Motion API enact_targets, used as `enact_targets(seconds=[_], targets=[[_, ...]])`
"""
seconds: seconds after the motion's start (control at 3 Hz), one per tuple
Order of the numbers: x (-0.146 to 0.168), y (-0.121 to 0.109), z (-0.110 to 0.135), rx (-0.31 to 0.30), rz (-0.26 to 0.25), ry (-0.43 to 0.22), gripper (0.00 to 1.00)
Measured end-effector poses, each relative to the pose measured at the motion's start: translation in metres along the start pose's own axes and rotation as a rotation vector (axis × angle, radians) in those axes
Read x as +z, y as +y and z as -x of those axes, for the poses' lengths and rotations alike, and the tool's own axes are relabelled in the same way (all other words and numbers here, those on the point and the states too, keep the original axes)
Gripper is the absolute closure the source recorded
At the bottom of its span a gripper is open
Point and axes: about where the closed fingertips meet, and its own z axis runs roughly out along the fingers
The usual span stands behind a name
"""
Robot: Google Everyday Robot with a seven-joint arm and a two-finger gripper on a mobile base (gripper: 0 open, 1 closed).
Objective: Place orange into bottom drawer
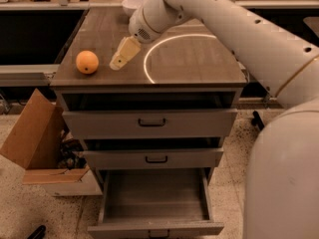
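Observation:
The robot's gripper should next move to the side of the orange [94,61] that faces it and close there, because the orange belongs in the bottom drawer.
The orange [87,61] sits on the left part of the brown cabinet top [199,63], near its front edge. My gripper [118,61] hangs from the white arm just above the top, a short way to the right of the orange and apart from it; it holds nothing that I can see. The bottom drawer [155,203] is pulled wide open below, and its grey inside is bare. The two upper drawers [149,123] are pulled out a little.
A white bowl [133,5] stands at the back of the cabinet top, behind my arm. An open cardboard box [37,143] lies on the floor to the left of the cabinet. My white body fills the right side of the view.

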Motion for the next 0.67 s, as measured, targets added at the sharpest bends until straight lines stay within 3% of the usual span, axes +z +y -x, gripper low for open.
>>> enact_targets(seconds=[0.67], targets=[[0.042, 0.004, 0.013, -0.007, 0.039, -0.035, 0.0]])
